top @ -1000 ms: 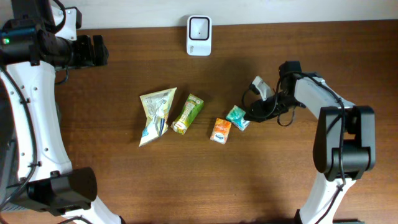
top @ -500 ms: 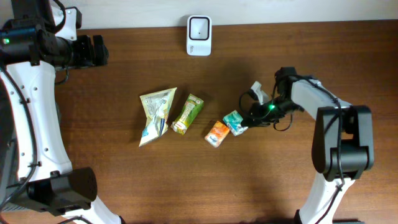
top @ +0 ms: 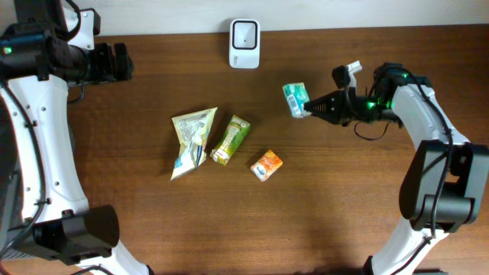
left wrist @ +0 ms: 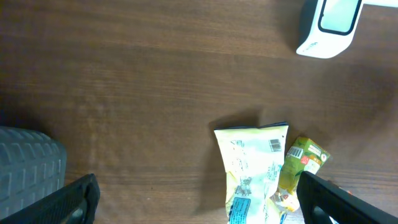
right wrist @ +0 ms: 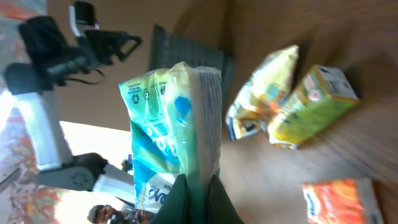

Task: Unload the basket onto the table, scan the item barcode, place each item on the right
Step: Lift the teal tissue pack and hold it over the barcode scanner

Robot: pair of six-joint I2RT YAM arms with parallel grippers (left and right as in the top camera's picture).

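Next, my right gripper lets go of the teal and white packet on the bare table [top: 361, 127] below its own wrist.
The item, a teal and white packet [top: 295, 99], hangs above the table to the right of the white barcode scanner [top: 244, 33]. My right gripper [top: 309, 109] is shut on its edge. In the right wrist view the packet [right wrist: 168, 124] stands on end, pinched at its bottom edge by the dark fingers [right wrist: 214, 199] of the right gripper [right wrist: 198, 186]. My left gripper [top: 122, 61] is at the far left back, open and holding nothing. Its wrist view shows the scanner [left wrist: 329, 25] at top right and the left gripper [left wrist: 199, 205] with its fingers spread wide.
On the table lie a pale yellow pouch [top: 191, 140], a green box [top: 231, 140] beside it and a small orange packet [top: 267, 164]. The left wrist view shows the yellow pouch [left wrist: 252, 168] and the green box [left wrist: 298, 165]. The table's back edge runs just behind the scanner.
My right gripper closed on the teal packet beside the orange one, lifted it and carried it back and to the right. The orange packet shifted slightly left. The left arm stayed still.
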